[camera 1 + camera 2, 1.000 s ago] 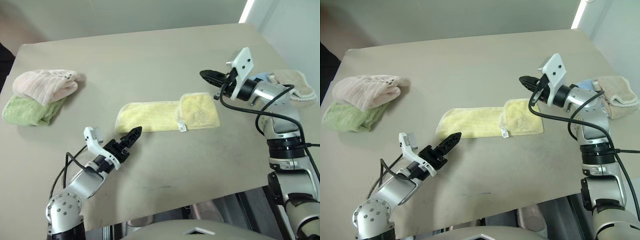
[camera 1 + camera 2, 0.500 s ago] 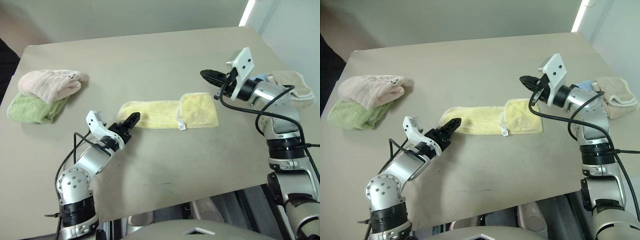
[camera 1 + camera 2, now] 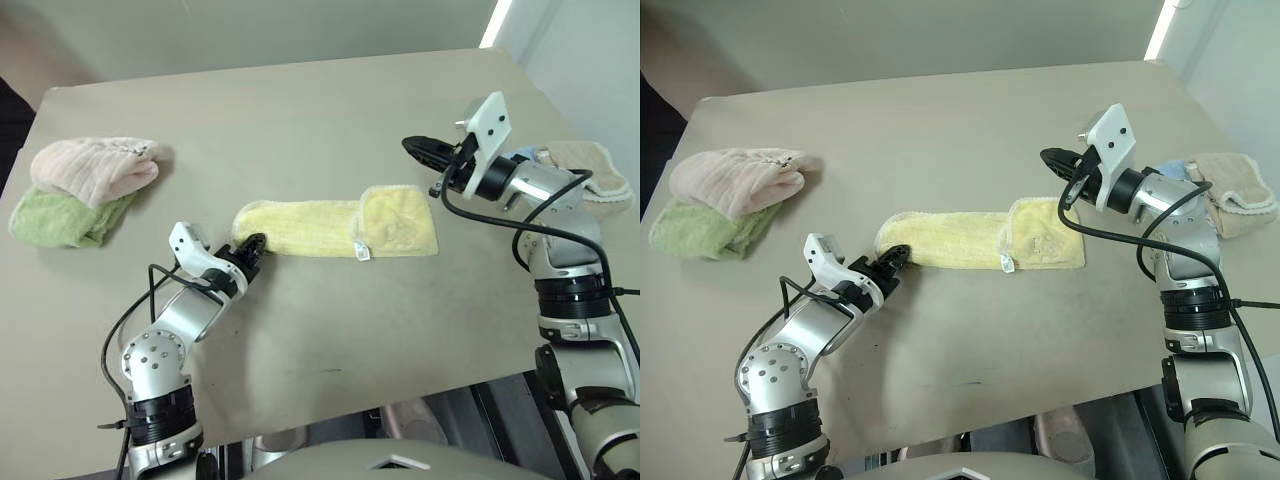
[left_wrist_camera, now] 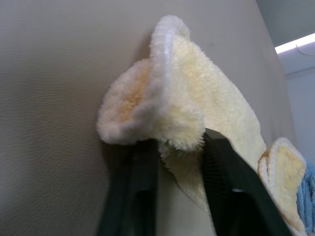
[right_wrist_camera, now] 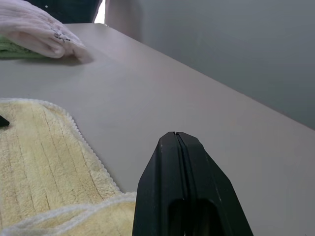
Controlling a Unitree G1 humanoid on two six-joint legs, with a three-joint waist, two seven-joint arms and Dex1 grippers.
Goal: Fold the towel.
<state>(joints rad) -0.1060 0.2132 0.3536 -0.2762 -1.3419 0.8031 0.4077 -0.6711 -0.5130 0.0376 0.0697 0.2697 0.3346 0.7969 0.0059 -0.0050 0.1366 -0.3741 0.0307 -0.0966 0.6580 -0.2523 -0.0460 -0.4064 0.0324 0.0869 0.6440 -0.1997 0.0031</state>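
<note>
The robot's left gripper will release the pale yellow towel's loose end, now between its still open fingers, on top of its folded flap (image 3: 401,221) (image 4: 284,169) beside the tag.
The pale yellow towel (image 3: 320,228) lies lengthwise across the middle of the table, its right end folded over onto itself, with a small white tag (image 3: 362,251) at that fold's front edge. My left gripper (image 3: 250,245) is at the towel's left end, still open around the corner. In the left wrist view the bunched yellow cloth (image 4: 172,103) sits between the two black fingers (image 4: 226,172), which are still parted. My right gripper (image 3: 412,147) hovers shut above the table just behind the towel's right end, holding nothing. In its wrist view its closed tips (image 5: 174,135) hang over bare table beyond the towel.
A pink towel (image 3: 95,168) rests on a green one (image 3: 55,218) at the table's far left. A beige towel (image 3: 590,170) and a light blue one (image 3: 520,155) lie at the right edge behind my right arm. The table's front edge (image 3: 330,400) runs well below the towel, with a wide stretch of bare table between them.
My left gripper moved forward to the towel's left end and set its open fingers around its corner, lifting the cloth a little. The right arm stayed still.
</note>
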